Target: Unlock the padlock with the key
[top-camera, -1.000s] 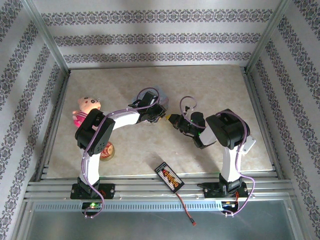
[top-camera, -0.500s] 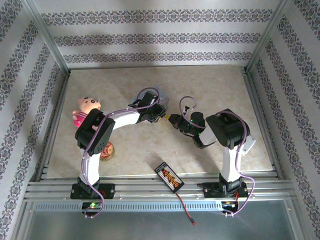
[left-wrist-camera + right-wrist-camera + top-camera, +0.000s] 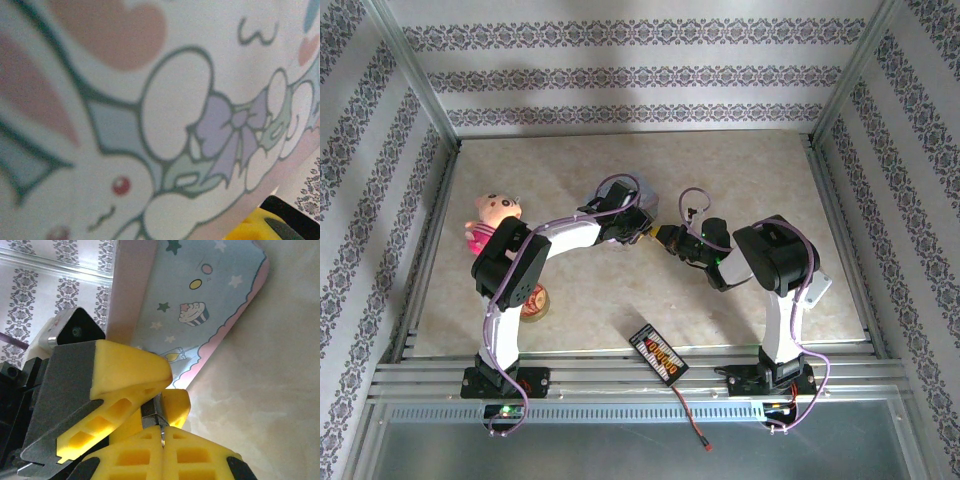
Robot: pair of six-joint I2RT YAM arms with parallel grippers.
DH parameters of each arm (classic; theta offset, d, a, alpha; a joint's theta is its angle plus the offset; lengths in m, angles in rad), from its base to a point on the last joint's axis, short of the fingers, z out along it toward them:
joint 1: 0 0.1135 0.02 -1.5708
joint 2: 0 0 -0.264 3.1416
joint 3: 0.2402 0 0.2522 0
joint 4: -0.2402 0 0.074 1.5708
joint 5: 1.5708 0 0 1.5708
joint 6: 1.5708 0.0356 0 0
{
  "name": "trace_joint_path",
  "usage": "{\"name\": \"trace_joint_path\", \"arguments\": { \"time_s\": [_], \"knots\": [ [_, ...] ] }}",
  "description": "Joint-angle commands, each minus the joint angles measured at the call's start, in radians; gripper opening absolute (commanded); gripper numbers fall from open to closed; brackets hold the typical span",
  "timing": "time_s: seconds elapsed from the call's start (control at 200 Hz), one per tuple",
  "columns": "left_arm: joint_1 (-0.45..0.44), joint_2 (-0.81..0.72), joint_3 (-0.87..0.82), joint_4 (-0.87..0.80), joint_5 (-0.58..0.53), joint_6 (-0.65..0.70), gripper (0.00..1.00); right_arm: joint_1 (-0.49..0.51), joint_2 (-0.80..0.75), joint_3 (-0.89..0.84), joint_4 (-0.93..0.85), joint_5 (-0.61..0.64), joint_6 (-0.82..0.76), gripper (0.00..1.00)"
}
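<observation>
I pinch the key end's silver ring with my right gripper, so I need to open it, move closer and grip the key's black head (image 3: 154,412) before turning.
The padlock (image 3: 152,409) is a tiny dark block pinched between the yellow fingers of my left gripper (image 3: 172,390), which is shut on it. My right gripper (image 3: 162,429) is shut on the thin silver key (image 3: 161,434), whose tip meets the padlock's underside. In the top view the left gripper (image 3: 640,230) and right gripper (image 3: 669,239) meet tip to tip at the table's middle. The pale blue tin (image 3: 200,305) lies just behind them, and its bunny print (image 3: 150,125) is pressed close to the left wrist camera. The shackle is hidden.
A pink plush pig (image 3: 493,218) lies at the left. A small round tin (image 3: 534,301) sits by the left arm's elbow. A black device with a cable (image 3: 658,353) rests at the near edge. Metal frame rails (image 3: 620,378) border the table.
The right wrist has shifted slightly farther from the near edge and turned a little. The left arm holds still, and both grips are unchanged.
</observation>
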Motion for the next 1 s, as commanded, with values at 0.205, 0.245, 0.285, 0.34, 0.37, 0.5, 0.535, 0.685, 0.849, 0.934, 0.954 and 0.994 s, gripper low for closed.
{"name": "trace_joint_path", "arguments": {
  "time_s": [0.205, 0.245, 0.285, 0.34, 0.37, 0.5, 0.535, 0.685, 0.849, 0.934, 0.954, 0.994],
  "knots": [
    [-0.076, 0.074, -0.033, -0.048, 0.326, -0.077, 0.04, 0.024, -0.062, 0.098, 0.032, 0.164, -0.107, 0.00],
    [-0.078, 0.077, -0.034, -0.041, 0.332, -0.081, 0.04, 0.032, -0.072, 0.107, 0.006, 0.179, -0.126, 0.00],
    [-0.081, 0.078, -0.035, -0.038, 0.336, -0.083, 0.04, 0.038, -0.080, 0.116, -0.020, 0.193, -0.142, 0.00],
    [-0.083, 0.078, -0.036, -0.037, 0.341, -0.083, 0.04, 0.047, -0.089, 0.133, -0.069, 0.210, -0.167, 0.00],
    [-0.084, 0.077, -0.038, -0.035, 0.342, -0.083, 0.03, 0.051, -0.093, 0.141, -0.092, 0.215, -0.180, 0.00],
    [-0.079, 0.068, -0.063, 0.004, 0.337, -0.102, 0.03, 0.054, -0.112, 0.136, -0.156, 0.223, -0.207, 0.01],
    [-0.077, 0.067, -0.071, 0.017, 0.335, -0.110, 0.04, 0.053, -0.117, 0.126, -0.160, 0.223, -0.209, 0.02],
    [-0.072, 0.073, -0.117, 0.128, 0.326, -0.177, 0.04, 0.044, -0.153, 0.063, -0.175, 0.214, -0.218, 0.11],
    [-0.066, 0.082, -0.129, 0.186, 0.307, -0.210, 0.02, 0.034, -0.196, -0.006, -0.184, 0.209, -0.220, 0.21],
    [-0.063, 0.077, -0.117, 0.170, 0.293, -0.195, 0.01, 0.029, -0.219, -0.039, -0.186, 0.207, -0.217, 0.26],
    [-0.063, 0.075, -0.114, 0.163, 0.288, -0.191, 0.01, 0.027, -0.225, -0.046, -0.186, 0.209, -0.215, 0.27],
    [-0.062, 0.070, -0.114, 0.151, 0.278, -0.189, 0.01, 0.023, -0.236, -0.059, -0.187, 0.209, -0.213, 0.28]
  ]
}}
